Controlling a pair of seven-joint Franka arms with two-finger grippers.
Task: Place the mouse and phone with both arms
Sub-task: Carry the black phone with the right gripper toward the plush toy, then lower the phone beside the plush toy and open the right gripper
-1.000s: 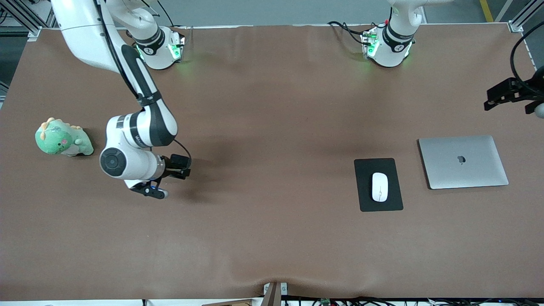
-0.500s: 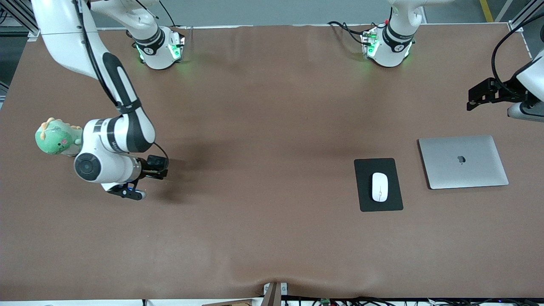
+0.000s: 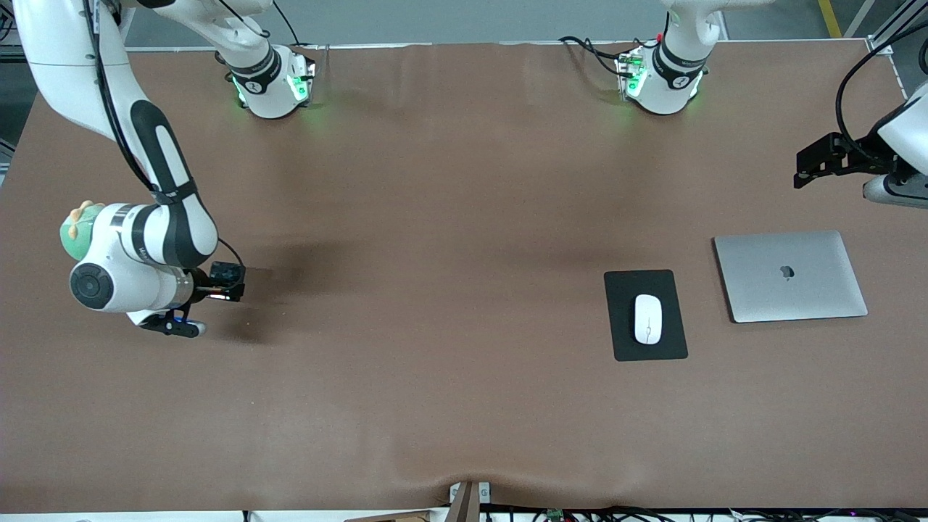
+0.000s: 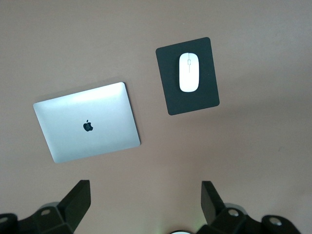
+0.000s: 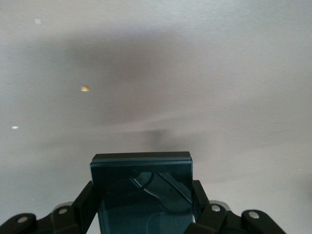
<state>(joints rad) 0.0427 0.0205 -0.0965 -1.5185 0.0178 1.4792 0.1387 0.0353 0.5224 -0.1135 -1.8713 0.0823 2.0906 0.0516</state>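
Observation:
My right gripper is holding the black phone. It will let go of it on the brown cloth (image 3: pixel 209 275) beside the green plush dinosaur.
The white mouse (image 3: pixel 648 319) lies on a black pad (image 3: pixel 625 290) toward the left arm's end of the table; in the left wrist view the mouse (image 4: pixel 188 72) shows lying lengthwise on the pad (image 4: pixel 173 97). My left gripper (image 3: pixel 818 164) hangs open and holds nothing, over bare tabletop at that end of the table, with its fingers (image 4: pixel 78 199) spread wide. My right gripper (image 3: pixel 221 284) is shut on the black phone (image 5: pixel 141 187), held flat over the table at the right arm's end, beside a plush toy.
A shut silver laptop (image 3: pixel 790 275) lies beside the pad, toward the left arm's end. A green plush dinosaur (image 3: pixel 71 233) sits at the right arm's end, mostly hidden by the right arm's wrist. Brown cloth covers the table (image 3: pixel 435 290).
The right arm has carried the phone toward its own end of the table and now covers most of the plush dinosaur. The left gripper has come a little inward from the table's edge.

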